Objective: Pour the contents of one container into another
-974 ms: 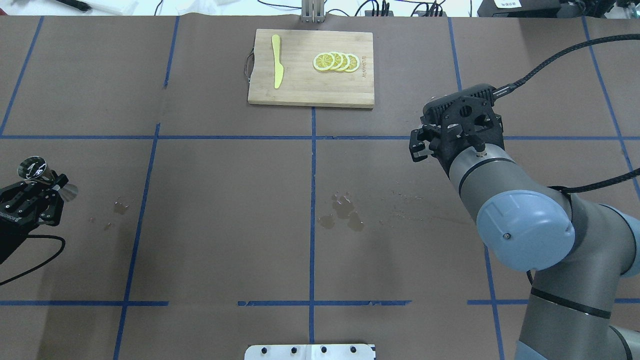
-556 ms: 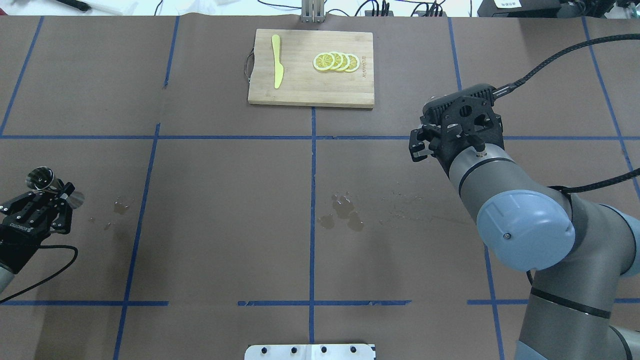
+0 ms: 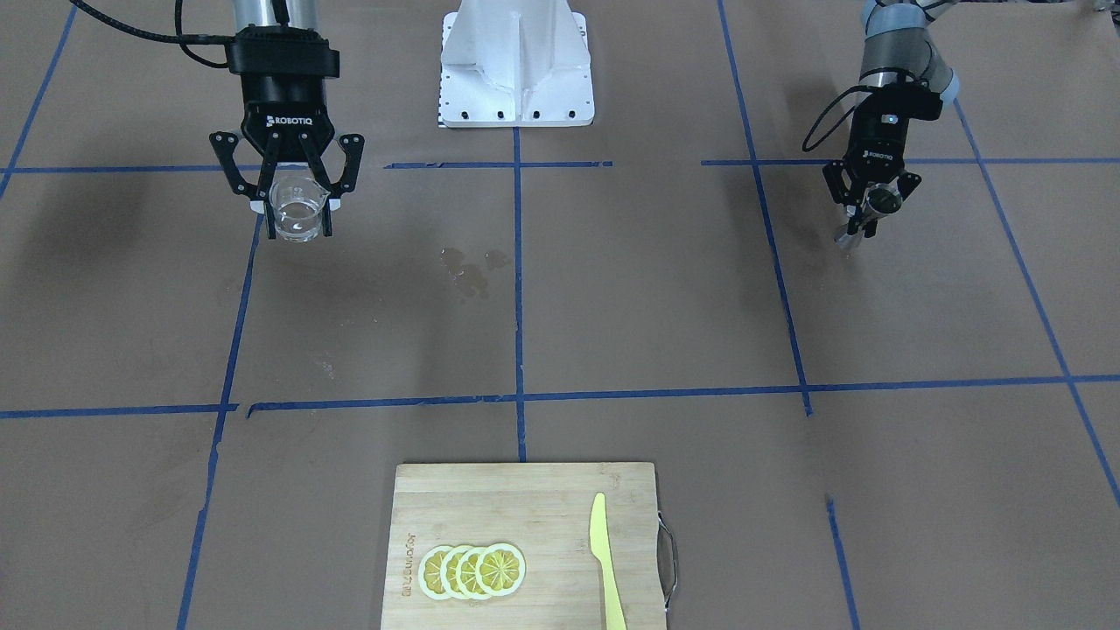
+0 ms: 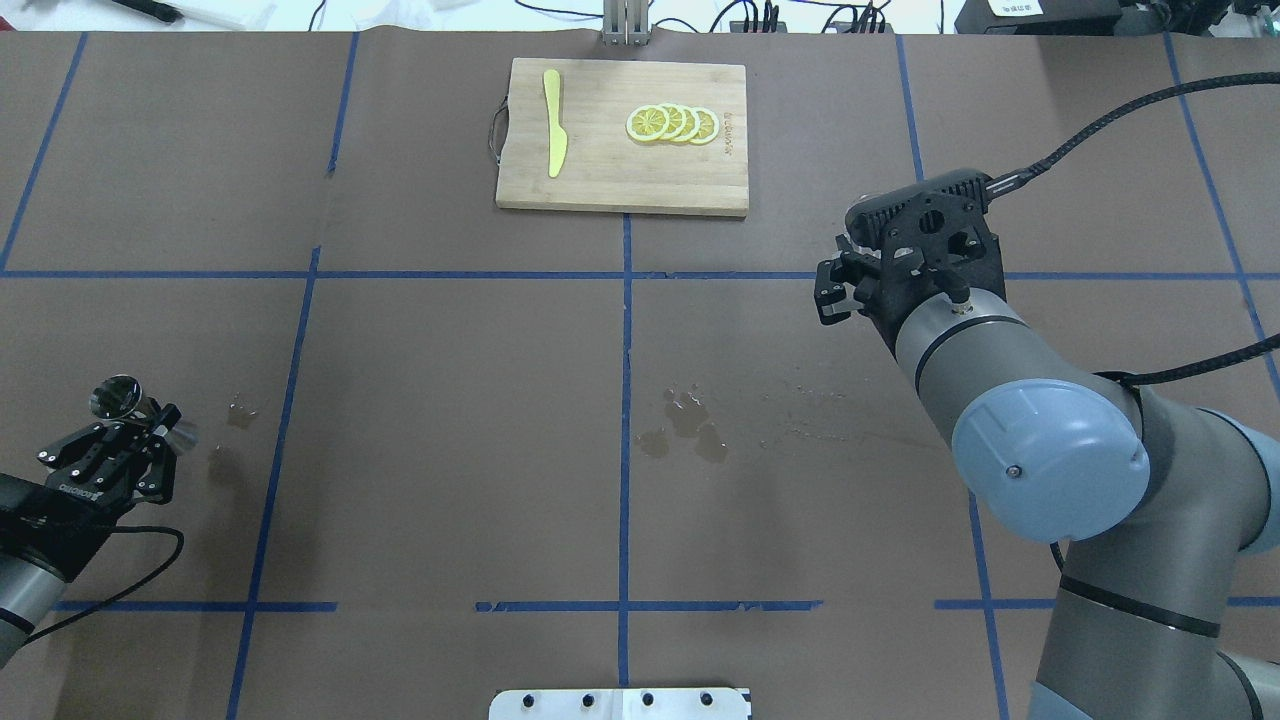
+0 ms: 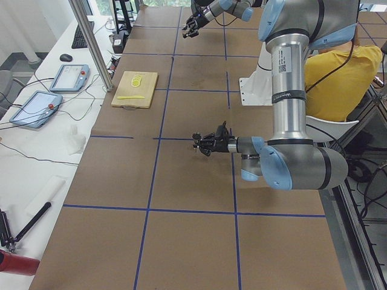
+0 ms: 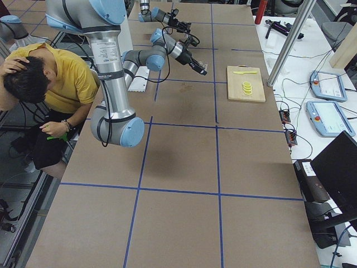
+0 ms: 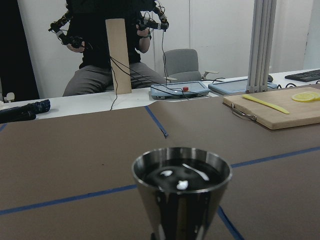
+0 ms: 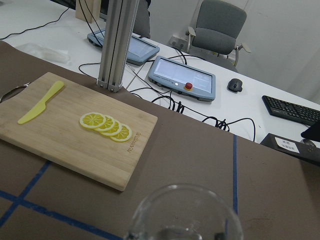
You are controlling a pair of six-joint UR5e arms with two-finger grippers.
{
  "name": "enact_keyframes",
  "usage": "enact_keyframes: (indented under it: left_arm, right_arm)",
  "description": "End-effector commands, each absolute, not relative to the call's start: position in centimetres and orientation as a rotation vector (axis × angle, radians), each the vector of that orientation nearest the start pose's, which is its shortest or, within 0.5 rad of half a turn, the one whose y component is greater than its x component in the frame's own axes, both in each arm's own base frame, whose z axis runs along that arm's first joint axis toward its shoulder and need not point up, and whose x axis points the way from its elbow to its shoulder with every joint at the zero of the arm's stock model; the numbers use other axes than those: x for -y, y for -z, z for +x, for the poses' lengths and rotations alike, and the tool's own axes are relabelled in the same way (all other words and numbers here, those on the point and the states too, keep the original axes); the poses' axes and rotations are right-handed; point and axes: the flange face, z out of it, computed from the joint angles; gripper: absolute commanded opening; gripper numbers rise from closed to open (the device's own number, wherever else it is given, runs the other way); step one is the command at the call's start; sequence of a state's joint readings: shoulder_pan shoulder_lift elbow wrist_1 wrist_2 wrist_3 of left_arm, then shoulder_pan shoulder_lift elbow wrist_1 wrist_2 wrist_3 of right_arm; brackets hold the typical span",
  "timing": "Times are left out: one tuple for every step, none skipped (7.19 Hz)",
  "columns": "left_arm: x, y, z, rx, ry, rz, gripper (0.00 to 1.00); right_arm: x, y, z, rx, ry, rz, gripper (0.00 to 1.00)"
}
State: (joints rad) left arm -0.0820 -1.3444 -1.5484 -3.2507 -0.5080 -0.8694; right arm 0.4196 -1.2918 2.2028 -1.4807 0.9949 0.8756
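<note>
Next, my left gripper stands the steel jigger on the brown paper [image 3: 805, 235], just short of the blue tape towards the wet spots.
The clear glass cup [image 3: 296, 210] hangs above the table with my right gripper [image 3: 296, 203] shut on its sides. The right wrist view shows its rim [image 8: 185, 212] at the bottom edge. From overhead the right gripper [image 4: 845, 282] hides the cup. The steel jigger [image 4: 140, 412] is held at its narrow waist by my left gripper [image 4: 150, 422], low over the table's left side. Across the table the jigger [image 3: 875, 206] shows small in the left gripper [image 3: 868, 212]. In the left wrist view its open cone [image 7: 181, 187] fills the lower middle. The two containers are far apart.
A wooden cutting board [image 4: 620, 175] at the table's far middle carries lemon slices [image 4: 672, 123] and a yellow knife [image 4: 553, 125]. Wet spots [image 4: 685, 425] mark the brown paper at the table's centre. A person in yellow [image 6: 53, 72] sits behind the robot.
My left gripper has carried the jigger toward the robot's side of the table and slightly inward. The right arm has hardly moved.
</note>
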Motion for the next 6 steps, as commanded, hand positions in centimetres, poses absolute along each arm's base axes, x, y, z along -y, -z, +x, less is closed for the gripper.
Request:
enact_keyframes:
  left_arm:
    - [24.5, -57.6, 33.8, -0.881, 0.305, 1.235, 0.00]
    - [24.6, -57.7, 33.7, -0.829, 0.350, 1.277, 0.00]
    - [24.6, -58.1, 33.8, -0.808, 0.346, 1.283, 0.00]
    - [24.5, -58.6, 34.2, -0.747, 0.315, 1.294, 0.00]
    - [24.4, -58.5, 34.6, -0.745, 0.308, 1.292, 0.00]
    - [24.2, -58.2, 35.0, -0.759, 0.304, 1.285, 0.00]
  right_arm:
    - [36.7, -22.2, -36.5, 0.564, -0.055, 0.944, 0.00]
    - [36.6, -22.1, -36.5, 0.566, -0.054, 0.944, 0.00]
    - [36.7, -22.2, -36.5, 0.563, -0.054, 0.944, 0.00]
    - [36.7, -22.2, -36.5, 0.564, -0.052, 0.943, 0.00]
    - [36.7, -22.1, -36.5, 0.565, -0.053, 0.944, 0.00]
    - [36.7, -22.1, -36.5, 0.565, -0.053, 0.944, 0.00]
